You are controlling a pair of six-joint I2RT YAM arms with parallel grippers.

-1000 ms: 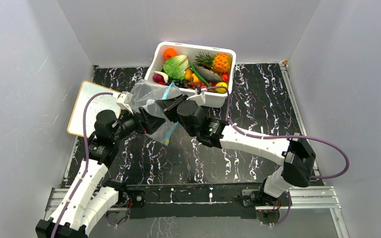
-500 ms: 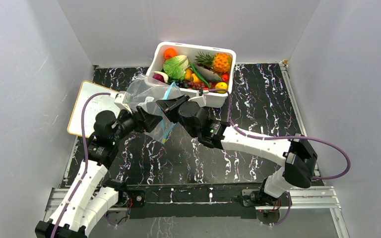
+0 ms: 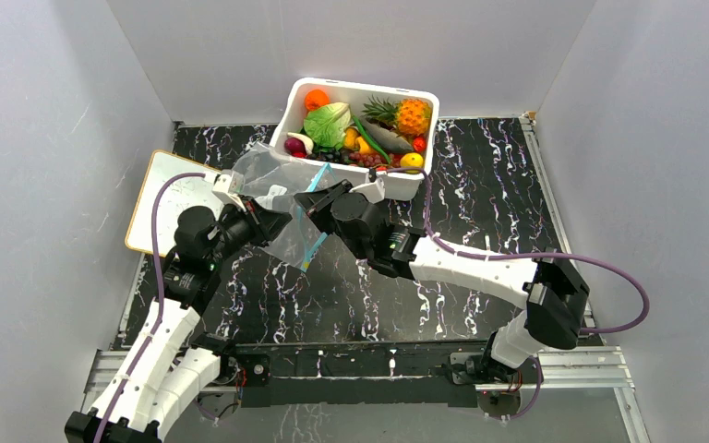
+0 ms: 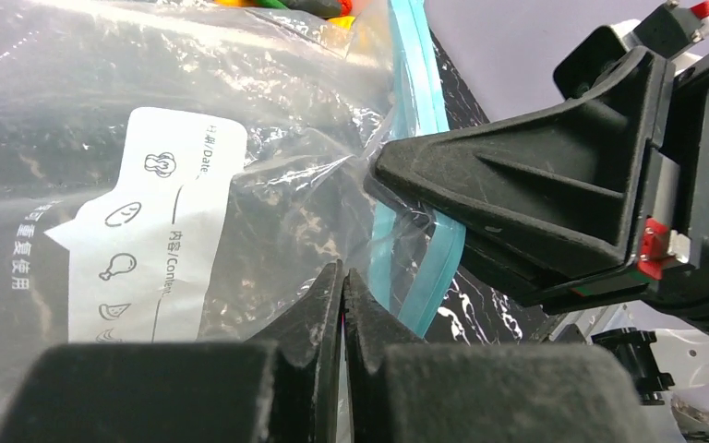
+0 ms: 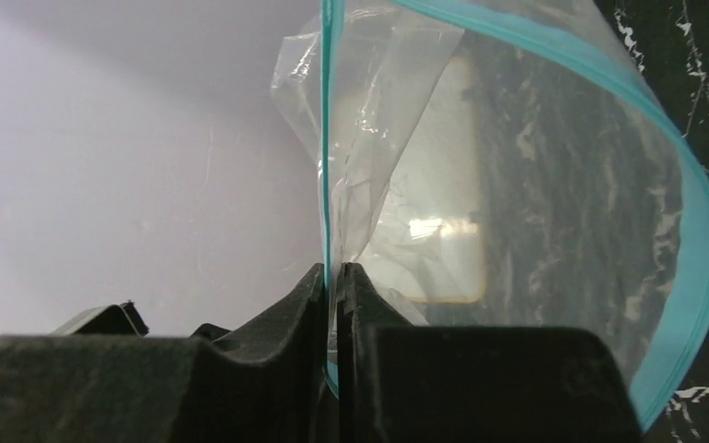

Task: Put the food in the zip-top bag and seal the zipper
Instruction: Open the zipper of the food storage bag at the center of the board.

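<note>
The bag's zipper edge on my left gripper's side is in my right gripper, so next my left gripper takes it and my right gripper the free opposite edge [image 5: 703,217].
The clear zip-top bag [image 3: 288,205] hangs in the air between my two grippers, just in front of the tub. Its teal zipper [image 3: 318,177] runs along the open mouth [image 5: 702,231]. My right gripper [image 3: 319,197] is shut on one lip of the zipper [image 5: 326,138], and the strip passes between its jaws [image 5: 334,268]. My left gripper [image 3: 275,221] is shut on the bag's clear film [image 4: 240,138] just left of the zipper [image 4: 415,92], its jaws pressed together [image 4: 342,274]. The food [image 3: 351,129], with an orange pineapple [image 3: 413,115], lies in the white tub.
The white tub [image 3: 366,88] stands at the back of the black marbled table [image 3: 480,203]. A white board [image 3: 162,198] lies at the left edge. Grey walls close in the left, right and back sides.
My left gripper has shut on the bag's film; it stood open one second ago. My right gripper has sunk slightly.
</note>
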